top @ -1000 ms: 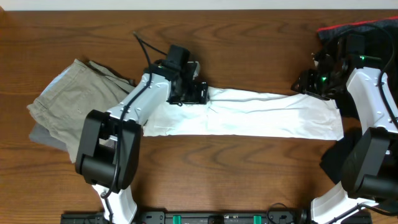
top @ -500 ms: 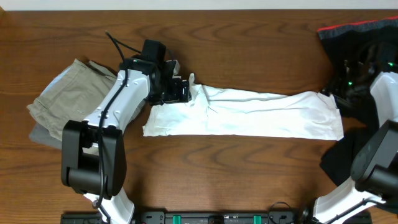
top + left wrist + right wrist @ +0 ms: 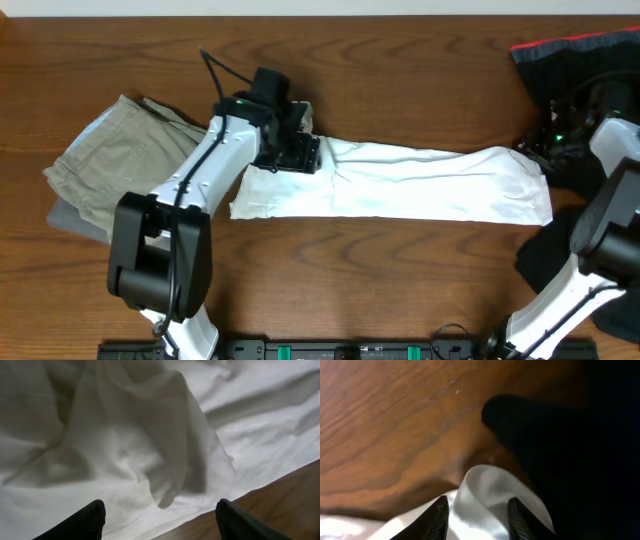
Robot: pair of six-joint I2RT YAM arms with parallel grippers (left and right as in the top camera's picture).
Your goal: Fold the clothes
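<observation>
Next, my right gripper pinches the white T-shirt's corner that curls inward by the black garment, and pulls that corner (image 3: 484, 482) out straight before it folds the end of the piece of cloth.
The white T-shirt (image 3: 400, 185) lies folded into a long flat strip across the table's middle; its print is hidden. My left gripper (image 3: 300, 153) is over the strip's upper left corner. In the left wrist view its fingers (image 3: 160, 522) are wide apart and hold nothing, with rumpled white cloth (image 3: 150, 445) and a raised fold beneath them. My right gripper (image 3: 548, 148) is at the strip's upper right corner. In the right wrist view its fingers (image 3: 477, 520) stand partly apart, and a curled shirt corner (image 3: 485, 490) lies between them.
A khaki-beige folded garment (image 3: 115, 170) lies at the left, close to the left arm. A black garment with a red stripe (image 3: 570, 60) is at the back right, and dark cloth (image 3: 570, 450) borders the shirt corner. Brown wood tabletop (image 3: 400, 90) lies behind the shirt.
My left gripper moved over the shirt's upper left corner to the left, then came back right, and the cloth now lies under its open fingers. My right gripper moved right to the strip's end.
</observation>
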